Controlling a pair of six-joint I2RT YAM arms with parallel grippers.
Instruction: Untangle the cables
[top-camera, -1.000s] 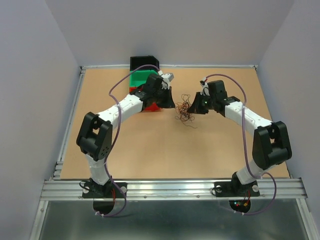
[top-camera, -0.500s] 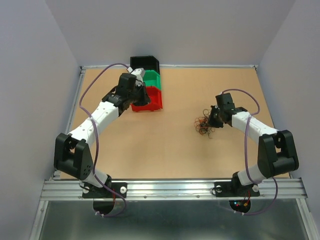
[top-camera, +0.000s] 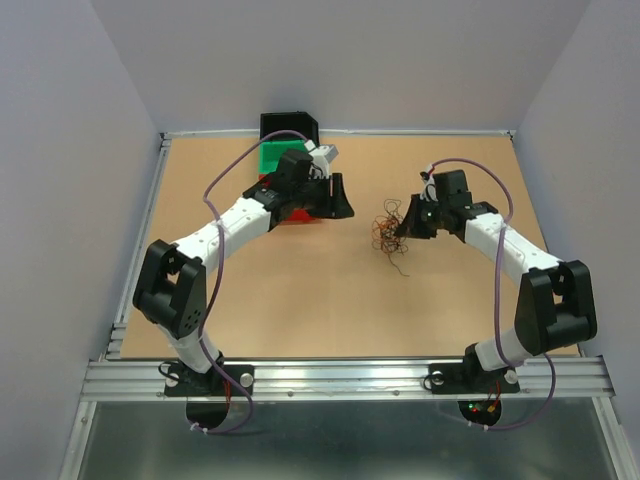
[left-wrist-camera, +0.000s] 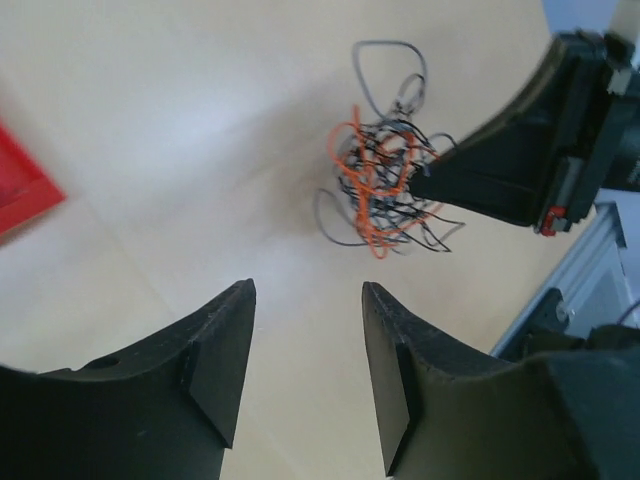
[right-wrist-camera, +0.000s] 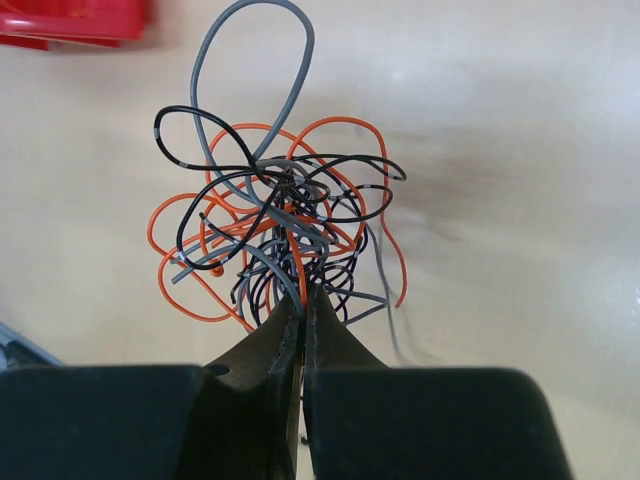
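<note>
My right gripper is pinching an orange and a grey piece of cable together. It should open and take the grey cable's loop (right-wrist-camera: 308, 52) while my left gripper pulls the orange piece.
The cables (right-wrist-camera: 280, 210) are a small clump of thin orange, black and grey curly wires. My right gripper (right-wrist-camera: 302, 298) is shut on strands at the clump's right side. From above, the cables (top-camera: 388, 228) hang at the right gripper (top-camera: 402, 228) over the middle of the table, a strand trailing down. My left gripper (top-camera: 343, 205) is to their left, in front of the bins, and apart from them. In the left wrist view the left gripper (left-wrist-camera: 307, 300) is open with nothing between its fingers, and the cables (left-wrist-camera: 385, 190) lie ahead, with the right gripper (left-wrist-camera: 500, 170) beside them.
Three bins stand in a row at the back left: black (top-camera: 290, 125), green (top-camera: 272, 156) and red (top-camera: 300, 214), the red one partly hidden by my left arm. A corner of the red bin (right-wrist-camera: 75, 20) shows in the right wrist view. A metal rail (top-camera: 350, 375) edges the table's near side.
My left arm has swung from the bins towards the table's middle and its gripper has opened. My right gripper carried the clump left and farther back from where it was half a second ago.
</note>
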